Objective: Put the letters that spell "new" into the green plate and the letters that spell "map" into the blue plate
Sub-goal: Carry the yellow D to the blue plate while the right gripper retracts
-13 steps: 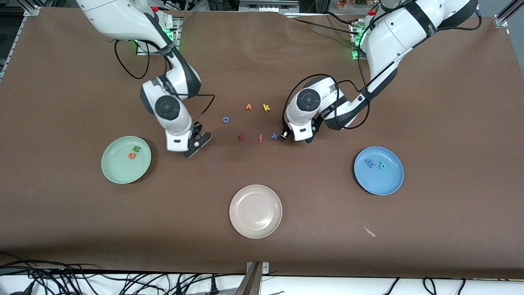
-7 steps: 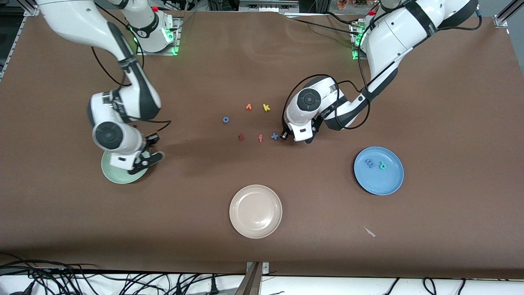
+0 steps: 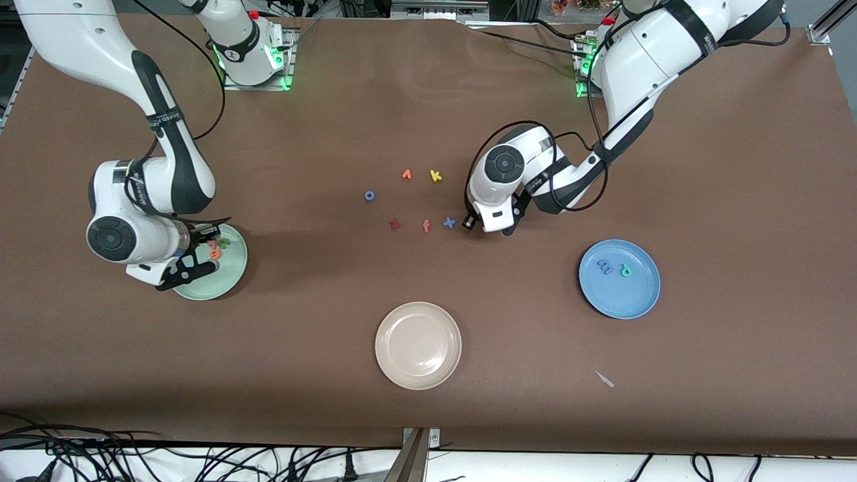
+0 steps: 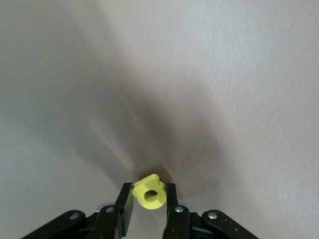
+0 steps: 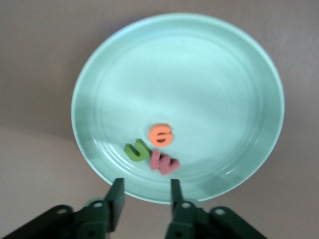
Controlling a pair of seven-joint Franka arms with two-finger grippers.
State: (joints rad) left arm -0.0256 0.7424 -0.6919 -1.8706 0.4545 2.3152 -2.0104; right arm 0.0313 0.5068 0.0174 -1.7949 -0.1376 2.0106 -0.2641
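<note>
My left gripper will let go of the yellow D between the teal p and the blue plate's rim (image 3: 625, 302) that is nearest to the white scrap.
The green plate (image 3: 227, 278) (image 5: 199, 74) lies toward the right arm's end of the table. In it lie the green n (image 5: 135, 151), the orange e (image 5: 161, 135) and the pinkish w (image 5: 164, 163), close together. My right gripper (image 3: 194, 266) (image 5: 146, 183) hangs open over the plate's rim and holds nothing. My left gripper (image 4: 147, 186) is down at the table beside the blue x (image 3: 449, 223), shut on the yellow a (image 4: 142, 200). The arm hides that letter in the front view. The blue plate (image 3: 629, 301) holds the blue m (image 3: 604, 268) and the teal p (image 3: 626, 270).
A beige plate (image 3: 418, 375) lies nearest the front camera. Loose letters sit mid-table: a blue o (image 3: 369, 195), an orange one (image 3: 406, 175), a yellow k (image 3: 436, 175), a dark red z (image 3: 394, 224) and an orange f (image 3: 426, 226). A white scrap (image 3: 604, 379) lies nearer the front camera than the blue plate.
My right arm swung from mid-table to over the green plate and its jaws opened; the pinkish w now lies in the plate. My left gripper closed and has hardly moved.
</note>
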